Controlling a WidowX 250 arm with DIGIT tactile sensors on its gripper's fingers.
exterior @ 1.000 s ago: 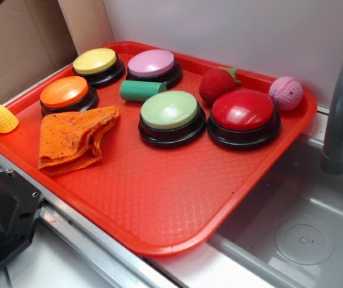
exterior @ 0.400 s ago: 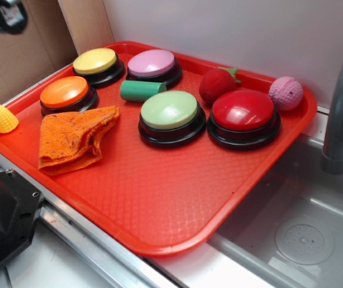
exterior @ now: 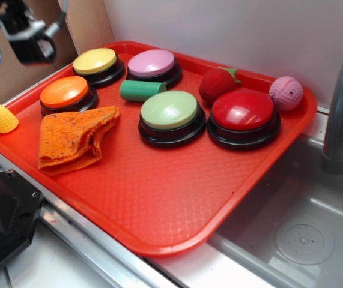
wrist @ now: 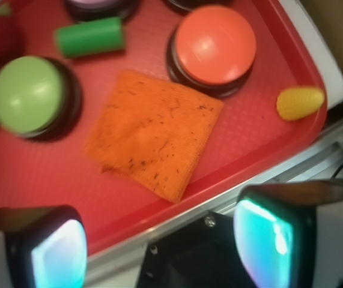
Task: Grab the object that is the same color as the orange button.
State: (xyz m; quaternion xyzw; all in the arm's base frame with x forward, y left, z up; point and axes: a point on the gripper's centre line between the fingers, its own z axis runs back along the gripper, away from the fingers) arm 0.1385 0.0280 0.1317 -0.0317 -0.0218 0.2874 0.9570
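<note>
The orange rag has an edge that faces the yellow toy corn, below the orange button. My gripper needs to close on the middle of the orange rag's edge [exterior: 44,143] [wrist: 197,154] there.
The orange woven cloth rag [exterior: 75,139] lies flat on the left of the red tray [exterior: 159,198], just in front of the orange button [exterior: 65,92]. In the wrist view the rag [wrist: 153,132] sits below and left of the orange button [wrist: 216,45]. My gripper [exterior: 9,42] hangs high at the top left of the exterior view, above and behind the tray's left corner, well apart from the rag. In the wrist view the gripper [wrist: 165,252] is open, its two fingers wide apart with nothing between them, over the tray's near rim.
A yellow toy corn [exterior: 3,118] lies at the tray's left corner. Yellow [exterior: 95,60], pink [exterior: 151,63], green [exterior: 169,111] and red [exterior: 243,111] buttons, a green cylinder [exterior: 142,90], a strawberry [exterior: 217,85] and a pink ball [exterior: 286,93] share the tray. A sink [exterior: 303,228] and faucet [exterior: 342,108] lie to the right.
My gripper has come into the exterior view at the top left, moving right and down. Nothing on the tray has moved.
</note>
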